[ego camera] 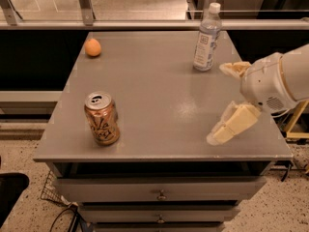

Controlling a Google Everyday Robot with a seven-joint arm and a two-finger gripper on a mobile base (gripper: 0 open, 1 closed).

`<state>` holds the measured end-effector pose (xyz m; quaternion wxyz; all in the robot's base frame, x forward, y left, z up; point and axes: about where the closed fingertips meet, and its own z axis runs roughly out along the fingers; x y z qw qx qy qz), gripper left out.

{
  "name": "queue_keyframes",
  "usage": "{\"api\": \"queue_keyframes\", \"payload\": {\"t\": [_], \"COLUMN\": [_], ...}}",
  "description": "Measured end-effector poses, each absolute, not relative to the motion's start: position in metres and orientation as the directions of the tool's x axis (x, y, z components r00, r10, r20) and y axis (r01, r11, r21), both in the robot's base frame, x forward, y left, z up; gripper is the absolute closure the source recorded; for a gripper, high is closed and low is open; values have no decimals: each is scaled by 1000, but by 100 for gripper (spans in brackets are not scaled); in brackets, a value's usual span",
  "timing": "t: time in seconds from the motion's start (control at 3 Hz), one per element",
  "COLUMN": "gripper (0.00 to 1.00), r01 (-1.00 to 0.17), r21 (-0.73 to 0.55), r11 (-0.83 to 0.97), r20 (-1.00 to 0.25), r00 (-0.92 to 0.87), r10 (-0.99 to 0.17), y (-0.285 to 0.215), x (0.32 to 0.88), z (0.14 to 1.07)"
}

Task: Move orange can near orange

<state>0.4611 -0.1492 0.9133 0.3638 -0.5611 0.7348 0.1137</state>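
Observation:
My gripper is to go to the orange can next and close around the middle of its body (pixel 103 120), below the silver top.
The orange can (pixel 102 118) stands upright near the front left of the grey table (pixel 159 81); it is copper-orange with dark script and a silver pull-tab top. The orange (pixel 92 47), a small round fruit, lies at the far left corner of the table. My gripper (pixel 226 100) is over the right side of the table, well to the right of the can. It is open and empty, with one cream finger (pixel 233 68) toward the bottle and the other finger (pixel 231 126) toward the front edge.
A clear plastic water bottle (pixel 207 37) with a white cap stands at the far right, just behind the gripper. Drawers (pixel 159 192) sit under the tabletop. A metal rail (pixel 145 24) runs behind the table. A yellow frame (pixel 295 124) is to the right.

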Motion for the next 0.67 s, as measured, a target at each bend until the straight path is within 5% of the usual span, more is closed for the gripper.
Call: {"api": "queue_keyframes", "payload": {"t": [0.67], "gripper": [0], "r01": [-933], "r21": [-163], "r11": [321], "r20": [-935], "r00": [43], "r10": [-352], "y": [-88], "x": [477], "z": [902]}}
